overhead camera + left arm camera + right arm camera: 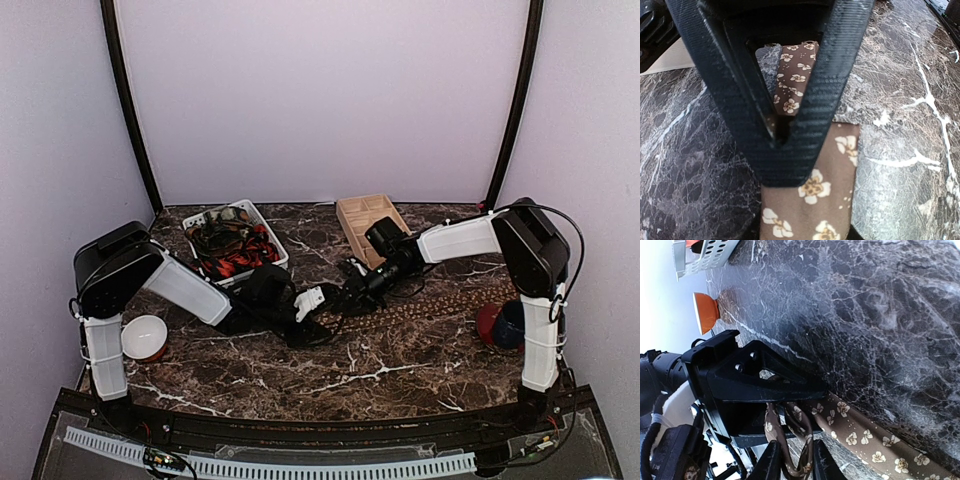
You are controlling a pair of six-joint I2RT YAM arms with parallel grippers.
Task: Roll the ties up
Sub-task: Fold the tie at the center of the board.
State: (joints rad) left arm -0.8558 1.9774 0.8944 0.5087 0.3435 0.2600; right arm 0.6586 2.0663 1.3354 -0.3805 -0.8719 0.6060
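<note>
The tie's fold stands as a loose loop between my grippers, so next my left gripper draws it flat, opens and takes its folded end (807,222) to roll.
A brown tie (440,303) with small pale flowers lies stretched across the dark marble table from the middle toward the right. My left gripper (318,300) meets its left end; in the left wrist view the fingertips just show on either side of the tie (812,210). My right gripper (352,292) is just beside it. In the right wrist view its fingertips (796,462) stand slightly apart, with a loose loop of the tie (800,440) hanging between them. The black left gripper (765,385) stands open around the tie just above.
A white basket (268,232) holding more ties, red-and-black ones among them, stands at the back left. A wooden tray (350,222) sits at the back centre. An orange-and-white bowl (145,337) is near the left arm's base, a red-and-blue bowl (500,325) near the right arm's.
</note>
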